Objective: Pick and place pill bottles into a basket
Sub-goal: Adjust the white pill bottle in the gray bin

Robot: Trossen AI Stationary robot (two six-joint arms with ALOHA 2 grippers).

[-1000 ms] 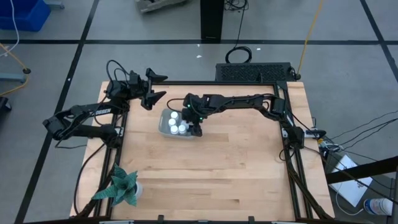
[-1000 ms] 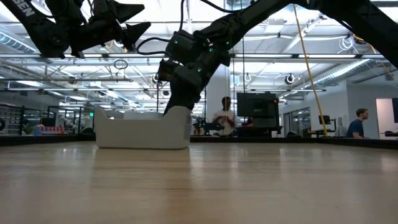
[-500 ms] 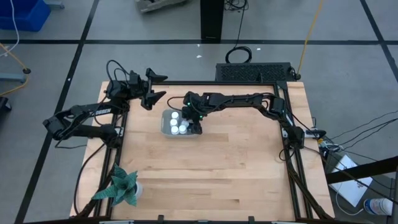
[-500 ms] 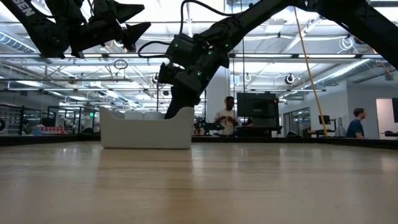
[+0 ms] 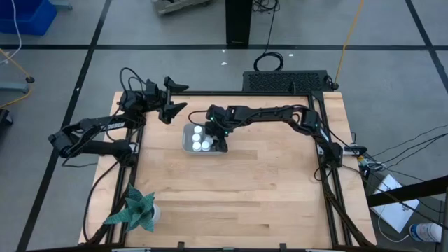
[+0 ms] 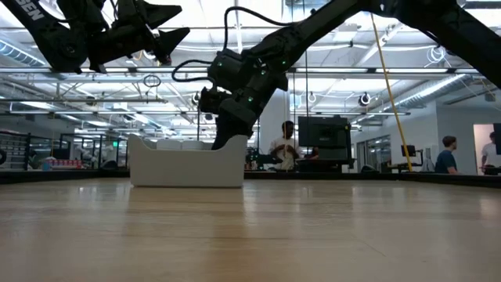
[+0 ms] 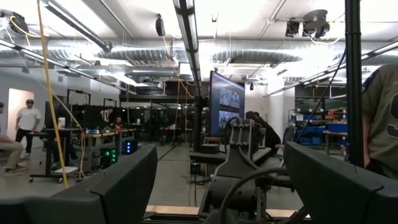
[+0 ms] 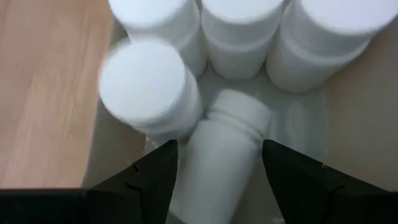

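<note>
The tipped bottle lies crooked to my right gripper's fingers. I need to line them up with the bottle's body and grip it just below its cap (image 8: pixel 231 134).
The pale basket (image 5: pixel 187 139) stands on the table left of centre; it also shows in the low view (image 6: pixel 185 163). Several white pill bottles stand upright in it (image 5: pixel 197 138), (image 8: pixel 152 87), (image 8: pixel 242 31). One more bottle (image 8: pixel 225 152) lies tipped on the basket floor, leaning toward the upright ones. My right gripper (image 8: pixel 221 177) reaches down into the basket's right end (image 5: pixel 220 137), open, with one finger on each side of the tipped bottle. My left gripper (image 5: pixel 176 99) hangs open and empty above the table's far left (image 6: pixel 168 35). My right gripper's fingers (image 8: pixel 158 174) come from above, slanting down into the basket, and stand close along both sides of the tipped bottle's body (image 8: pixel 214 168). I cannot tell whether they touch it. The bottle lies on the basket floor.
A green star-shaped plant (image 5: pixel 136 211) stands at the table's near left corner. Bare wooden tabletop (image 5: pixel 266 189) spreads near and right of the basket. Black frame rails (image 5: pixel 325 168) edge the table. People stand in the room beyond (image 6: pixel 284 149).
My right gripper has shifted a little toward the table's far edge while staying inside the basket's right end. The basket has slid slightly toward the table's right edge.
</note>
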